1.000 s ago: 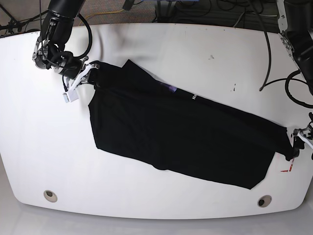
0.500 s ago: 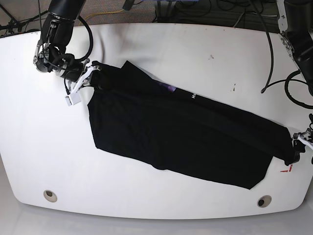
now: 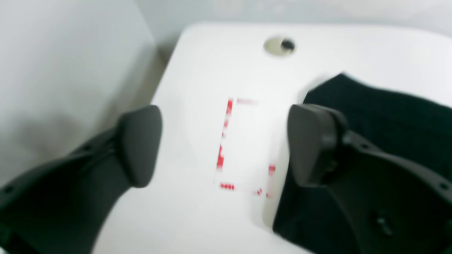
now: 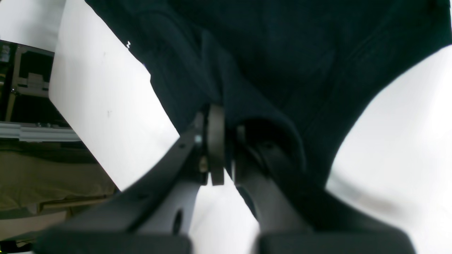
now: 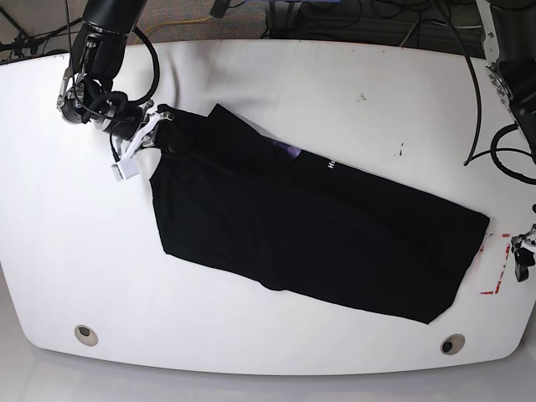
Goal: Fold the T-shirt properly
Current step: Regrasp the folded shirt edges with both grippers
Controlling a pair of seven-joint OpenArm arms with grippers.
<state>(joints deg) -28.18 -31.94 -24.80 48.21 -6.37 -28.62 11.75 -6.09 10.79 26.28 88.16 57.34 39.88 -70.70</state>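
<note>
I pinch a bunched fold of the slanted T-shirt with my right gripper, so it should open, take the T-shirt's corner (image 5: 170, 112), then pull straight with my left gripper.
The black T-shirt (image 5: 318, 226) lies spread in a long slant across the white table, with white lettering (image 5: 331, 165) and a purple patch (image 5: 291, 152) on its far edge. My right gripper (image 5: 157, 130) is at the shirt's upper left corner. In the right wrist view that gripper (image 4: 222, 141) is shut on a bunched fold of the T-shirt (image 4: 282, 53). My left gripper (image 5: 523, 254) hangs at the table's right edge, just off the shirt's right end. The left wrist view shows it (image 3: 226, 144) wide open, nothing between its fingers (image 3: 139, 144), with the T-shirt (image 3: 388, 116) beside the right finger.
Red tape marks (image 5: 494, 289) sit on the table by the shirt's right end, under the left gripper (image 3: 226, 141). Two round holes (image 5: 85, 334) (image 5: 453, 344) lie near the front edge. The table edge drops away just left of the open fingers (image 3: 155, 88).
My left gripper let go of the shirt's right corner, opened wider and drew off to the right. That corner now lies flat. The right gripper still holds its corner.
</note>
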